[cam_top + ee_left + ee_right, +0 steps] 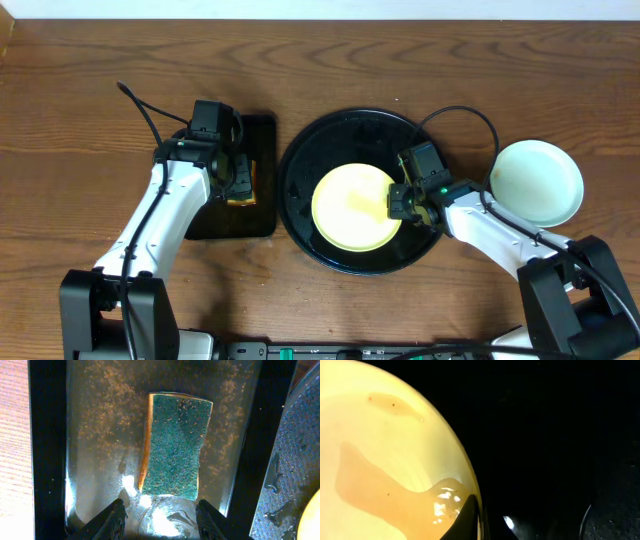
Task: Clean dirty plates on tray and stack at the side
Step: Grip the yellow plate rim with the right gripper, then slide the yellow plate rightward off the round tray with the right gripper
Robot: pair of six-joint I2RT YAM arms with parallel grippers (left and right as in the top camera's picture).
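Observation:
My right gripper is going to lose its hold on the pale yellow plate, which will end up on the round black tray's side [417, 183] [545, 439] nearest the mint-green plate.
The pale yellow plate [352, 207] lies in the round black tray [300, 165]. In the right wrist view the yellow plate [385, 445] holds a thin brownish film of liquid. My right gripper [400, 200] is at its right rim, one finger inside the rim [479, 516], the other lost against the black tray. A pale mint-green plate [537, 182] sits on the table to the right of the tray; I cannot tell whether another lies under it. My left gripper [235, 175] is open above the green-yellow sponge [175, 445], fingertips [161, 520] just short of it.
The sponge lies in a smaller rectangular black tray [262, 215], wet and speckled with crumbs [95, 435], left of the round tray. Brown wooden table [80, 90] lies all round. A black cable [465, 112] loops behind the right arm.

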